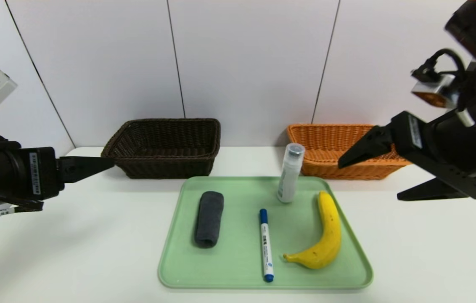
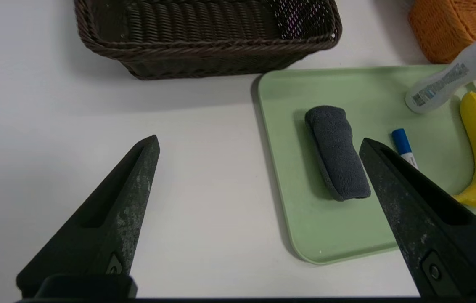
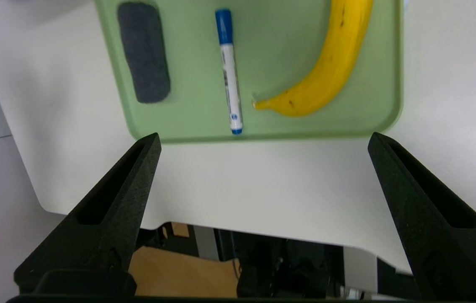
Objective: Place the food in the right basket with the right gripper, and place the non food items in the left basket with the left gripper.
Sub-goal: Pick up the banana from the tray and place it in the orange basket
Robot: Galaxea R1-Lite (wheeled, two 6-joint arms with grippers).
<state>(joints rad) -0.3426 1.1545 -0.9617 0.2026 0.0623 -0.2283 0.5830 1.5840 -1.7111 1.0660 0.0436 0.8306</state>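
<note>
The banana is the food on the green tray. Next, my right gripper goes to the yellow banana's curved middle (image 1: pixel 332 232) (image 3: pixel 337 50) and closes there.
On the green tray (image 1: pixel 238 198) lie a yellow banana (image 1: pixel 328 235) at the right, a blue-capped white marker (image 1: pixel 265 246) in the middle and a rolled dark grey cloth (image 1: pixel 209 219) at the left. A slim whitish bottle (image 1: pixel 290 174) stands upright at the tray's back. The dark brown left basket (image 1: pixel 164 147) and the orange right basket (image 1: pixel 334 147) sit behind the tray. My left gripper (image 1: pixel 95 166) hovers open, left of the tray, holding nothing. My right gripper (image 1: pixel 368 181) hangs open and high, right of the tray, in front of the orange basket.
The white table (image 1: pixel 74 252) meets the wall just behind the baskets. In the right wrist view the table's near edge (image 3: pixel 263 229) shows, with dark robot parts below it.
</note>
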